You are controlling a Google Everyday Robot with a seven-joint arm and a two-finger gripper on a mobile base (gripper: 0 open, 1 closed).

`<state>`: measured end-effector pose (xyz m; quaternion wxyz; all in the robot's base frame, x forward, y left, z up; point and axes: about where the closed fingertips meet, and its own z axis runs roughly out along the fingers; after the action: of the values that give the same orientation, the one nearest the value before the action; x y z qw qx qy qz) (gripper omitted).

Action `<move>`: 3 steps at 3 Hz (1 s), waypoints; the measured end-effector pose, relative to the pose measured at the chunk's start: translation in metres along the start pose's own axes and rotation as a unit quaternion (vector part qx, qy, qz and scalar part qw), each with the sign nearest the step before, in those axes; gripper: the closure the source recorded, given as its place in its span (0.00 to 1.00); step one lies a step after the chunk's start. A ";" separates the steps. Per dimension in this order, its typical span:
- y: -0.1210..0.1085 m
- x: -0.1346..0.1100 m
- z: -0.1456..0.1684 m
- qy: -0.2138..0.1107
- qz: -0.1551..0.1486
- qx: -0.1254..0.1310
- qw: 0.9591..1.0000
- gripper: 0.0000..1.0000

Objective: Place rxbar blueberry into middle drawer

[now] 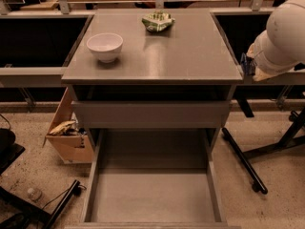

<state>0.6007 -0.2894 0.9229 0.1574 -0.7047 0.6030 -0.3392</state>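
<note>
The rxbar blueberry will be released on the middle drawer's grey bottom [197, 179], near the side facing the black stand legs.
The rxbar blueberry [245, 64] shows as a small dark blue wrapper at the left edge of my white arm [281, 37], off the cabinet's right side and level with its top. My gripper [249, 68] holds it there and is mostly hidden behind the arm. The middle drawer [152, 199] is pulled out wide at the bottom of the view. Its flat grey bottom is bare, and it lies below and to the left of the gripper.
A white bowl [105, 46] and a green and white snack bag [158, 21] sit on the grey cabinet top [190, 56]. A shut drawer front [152, 114] is above the open drawer. A light-brown wooden box [66, 135] stands on the floor at the left, and black stand legs [243, 161] at the right.
</note>
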 end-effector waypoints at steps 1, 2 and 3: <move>0.022 -0.023 0.029 -0.048 0.015 -0.007 0.999 1.00; 0.080 -0.063 0.061 -0.124 0.056 -0.021 0.991 1.00; 0.164 -0.107 0.112 -0.204 0.116 -0.057 0.970 1.00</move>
<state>0.5490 -0.2449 0.7082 0.2744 -0.6923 0.6541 -0.1328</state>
